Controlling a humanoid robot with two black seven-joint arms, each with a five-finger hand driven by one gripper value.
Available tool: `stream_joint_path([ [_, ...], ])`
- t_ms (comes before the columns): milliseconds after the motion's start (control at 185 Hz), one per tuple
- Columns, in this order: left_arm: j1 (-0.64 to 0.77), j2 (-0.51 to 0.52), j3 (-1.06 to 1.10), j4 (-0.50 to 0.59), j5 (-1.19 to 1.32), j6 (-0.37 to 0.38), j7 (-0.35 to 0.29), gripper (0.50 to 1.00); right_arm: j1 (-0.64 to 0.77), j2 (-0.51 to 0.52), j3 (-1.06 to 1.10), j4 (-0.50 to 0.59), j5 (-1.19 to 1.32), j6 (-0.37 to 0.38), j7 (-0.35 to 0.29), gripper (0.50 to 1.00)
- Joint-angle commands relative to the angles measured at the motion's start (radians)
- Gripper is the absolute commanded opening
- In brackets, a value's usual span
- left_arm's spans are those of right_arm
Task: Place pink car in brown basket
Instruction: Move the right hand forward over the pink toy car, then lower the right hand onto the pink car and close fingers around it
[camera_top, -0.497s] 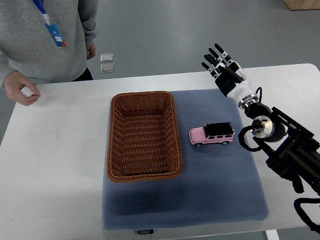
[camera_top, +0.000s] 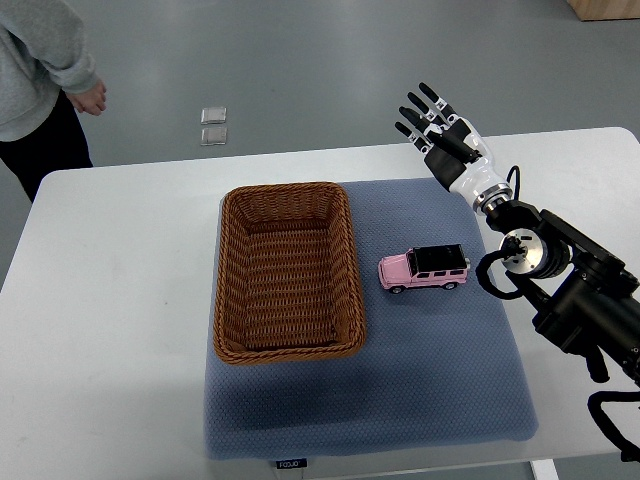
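My right gripper will grip the black-roofed rear half (camera_top: 446, 266) of the pink car, leaving its hood free.
A pink toy car (camera_top: 424, 268) with a black roof lies on a blue-grey mat (camera_top: 440, 370), just right of a brown wicker basket (camera_top: 232, 290). The basket holds nothing. My right hand (camera_top: 432, 122) is raised over the table's far edge, well behind the car and apart from it, with its fingers spread and empty. Its arm runs down along the right side. My left arm does not show.
The mat lies on a white table (camera_top: 110, 300). A person in a grey top (camera_top: 40, 60) stands beyond the far left corner. Two small square objects (camera_top: 213, 125) lie on the floor behind the table.
The person has stepped back from the table to the far left. My right hand has shifted slightly up and left; the car and basket have not moved.
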Motion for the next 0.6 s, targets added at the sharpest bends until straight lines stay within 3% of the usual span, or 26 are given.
stream_joint_path([
  [0,0.0,0.0,0.001,0.002,0.0,0.0,0.0,1.0,0.05,-0.075,-0.08,0.001,-0.162,0.035,-0.025,0.913],
  [178,0.0,0.0,0.001,0.0,0.0,-0.003,0.0,1.0,0.221,-0.265,-0.325,0.043,-0.515,0.141,-0.085,0.913],
  [335,0.0,0.0,0.001,-0.006,0.001,-0.004,0.0,1.0,0.37,-0.449,-0.561,0.249,-0.656,0.238,-0.166,0.911],
  [465,0.0,0.0,0.002,-0.007,0.001,-0.004,0.0,1.0,0.42,-0.543,-0.693,0.402,-0.656,0.252,-0.201,0.911],
  [595,0.0,0.0,0.001,-0.007,0.001,-0.004,0.0,1.0,0.405,-0.577,-0.724,0.464,-0.667,0.24,-0.201,0.911],
])
